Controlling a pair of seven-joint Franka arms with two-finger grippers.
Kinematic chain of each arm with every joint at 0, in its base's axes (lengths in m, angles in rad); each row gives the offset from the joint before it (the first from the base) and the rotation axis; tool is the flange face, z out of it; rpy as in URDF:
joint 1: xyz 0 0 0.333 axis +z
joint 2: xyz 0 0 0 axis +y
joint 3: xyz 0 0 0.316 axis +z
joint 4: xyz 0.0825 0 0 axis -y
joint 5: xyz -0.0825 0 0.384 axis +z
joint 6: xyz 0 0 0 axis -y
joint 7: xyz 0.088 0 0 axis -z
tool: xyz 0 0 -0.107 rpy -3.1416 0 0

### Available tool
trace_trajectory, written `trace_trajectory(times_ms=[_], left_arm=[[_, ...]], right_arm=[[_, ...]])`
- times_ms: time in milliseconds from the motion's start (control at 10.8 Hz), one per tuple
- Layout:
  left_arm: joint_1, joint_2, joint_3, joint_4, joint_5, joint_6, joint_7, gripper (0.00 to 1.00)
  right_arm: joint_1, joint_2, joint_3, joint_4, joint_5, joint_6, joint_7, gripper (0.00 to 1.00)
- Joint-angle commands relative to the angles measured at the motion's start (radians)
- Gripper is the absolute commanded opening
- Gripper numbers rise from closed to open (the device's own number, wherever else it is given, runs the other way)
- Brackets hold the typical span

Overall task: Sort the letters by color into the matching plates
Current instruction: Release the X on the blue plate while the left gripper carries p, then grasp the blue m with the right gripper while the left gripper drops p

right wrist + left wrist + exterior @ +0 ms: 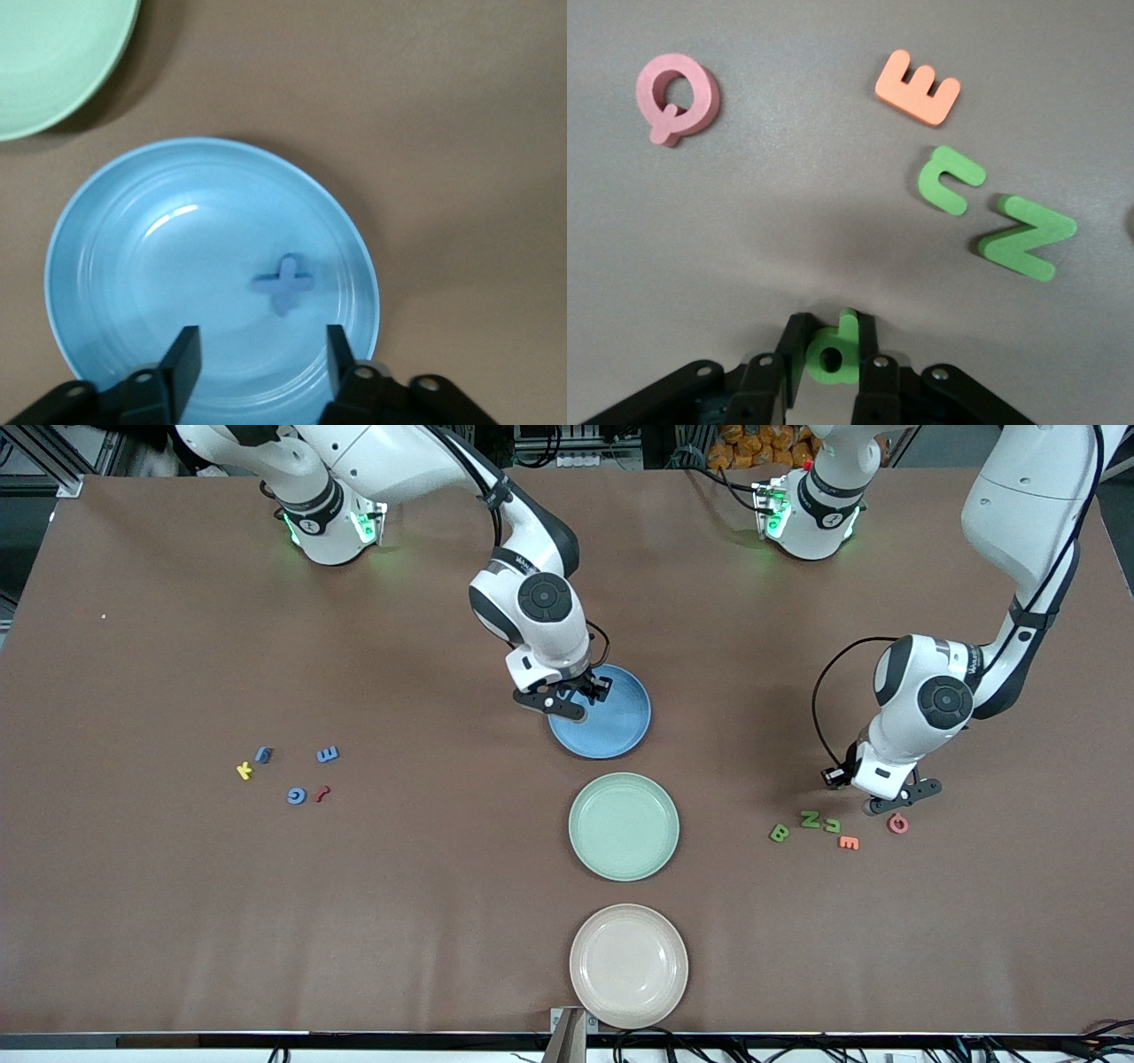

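Next, the left gripper releases the small green letter near the middle of the mint green plate point(632, 815). The small green letter is now low over the table.
My left gripper point(833, 324) is shut on a small green letter point(830, 356), low over the table beside the loose letters at the left arm's end point(889, 802). Green letters J point(948, 180) and N point(1026, 237) lie on the table there, with a green B point(779, 833) beside them. My right gripper point(260, 342) is open and empty over the blue plate point(133, 266), where one blue letter point(283, 284) lies. Three blue letters point(296, 795) lie toward the right arm's end. The mint green plate point(624, 850) sits nearer the camera than the blue plate point(625, 735).
An orange E point(919, 87) and a pink Q point(675, 96) lie among the green letters. A yellow Y point(244, 771) and a red letter point(322, 792) lie among the blue ones. A beige plate point(628, 992) sits near the table's front edge.
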Motion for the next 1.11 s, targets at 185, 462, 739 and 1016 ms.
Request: trace_trajectory(times_ms=[185,462,739,1016], left_arm=[[-0.007,0.004,-0.118,0.094,-0.044,-0.002,-0.114,0.00],[-0.080,0.016,-0.194,0.169,-0.044,-0.002,-0.348,0.00],[-0.231,0.123,-0.194,0.330,-0.046,-0.002,-0.600,0.00],[-0.372,0.216,-0.171,0.466,-0.037,-0.001,-0.803,0.00]], right_arm=[[-0.130,-0.081,-0.054,0.018,-0.003,-0.118,-0.176,0.99],[-0.363,-0.136,-0.052,0.014,-0.002,-0.256,-0.452,0.97],[-0.560,-0.230,-0.055,-0.119,-0.003,-0.305,-0.818,0.94],[-0.698,-0.279,-0.054,-0.268,-0.016,-0.278,-1.107,0.90]])
